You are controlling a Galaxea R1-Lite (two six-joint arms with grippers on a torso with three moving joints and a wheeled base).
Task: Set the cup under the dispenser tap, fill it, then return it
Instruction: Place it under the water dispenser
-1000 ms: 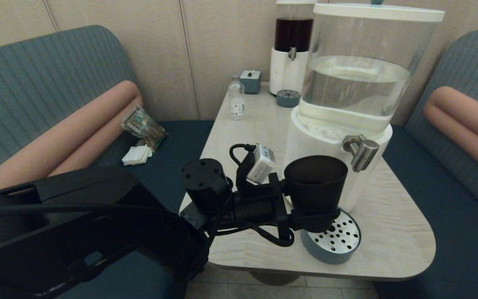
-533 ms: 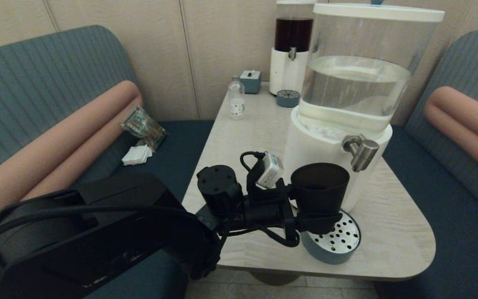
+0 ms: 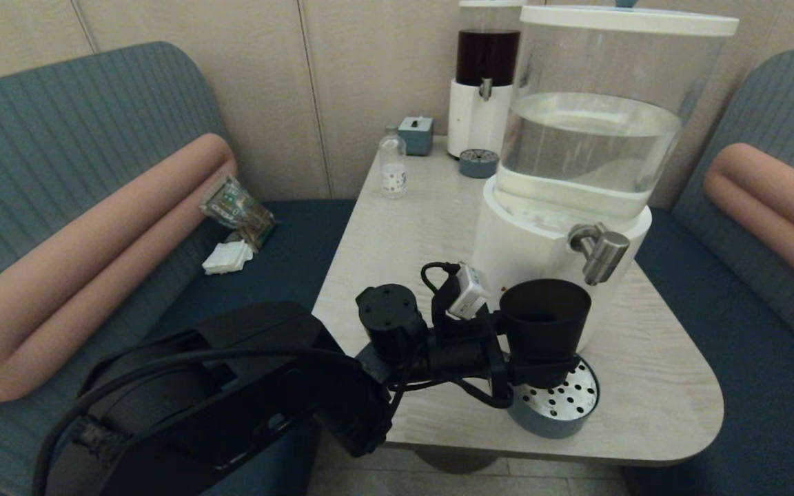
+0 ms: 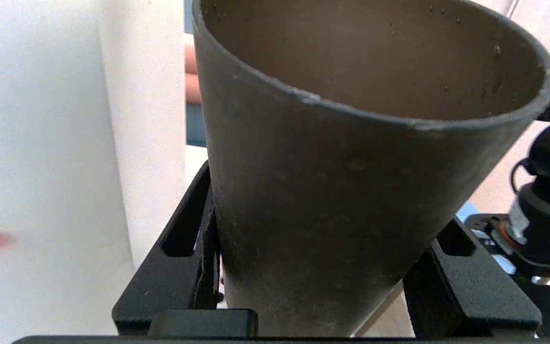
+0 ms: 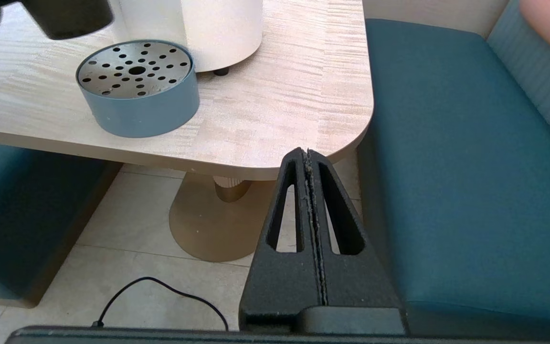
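Observation:
Next, my left gripper releases the dark cup on the left part of the perforated drip tray (image 3: 551,379), with a gap between the cup and the white base. The cup now hangs just above that tray.
The dark tapered cup (image 3: 545,313) stays upright in my left gripper (image 3: 540,368), whose black fingers (image 4: 179,267) press its lower wall from both sides. It hangs just above the left part of the round perforated drip tray (image 3: 566,403). Its rim is a little left of and below the brushed-metal dispenser tap (image 3: 600,251) on the white base (image 3: 514,248) of the clear-tank dispenser. The cup (image 4: 351,191) looks empty inside. My right gripper (image 5: 307,155) is shut on nothing, low beside the table's front right corner.
A slim dark-liquid dispenser (image 3: 485,76), its small tray (image 3: 478,163), a grey box (image 3: 416,134) and a small clear bottle (image 3: 393,165) stand at the table's back. Teal benches flank the table (image 3: 652,386). A cable (image 5: 160,286) lies on the floor.
My left arm has carried the cup to the right and slightly down, closer to the tap and over the drip tray. The grip on the cup is the same.

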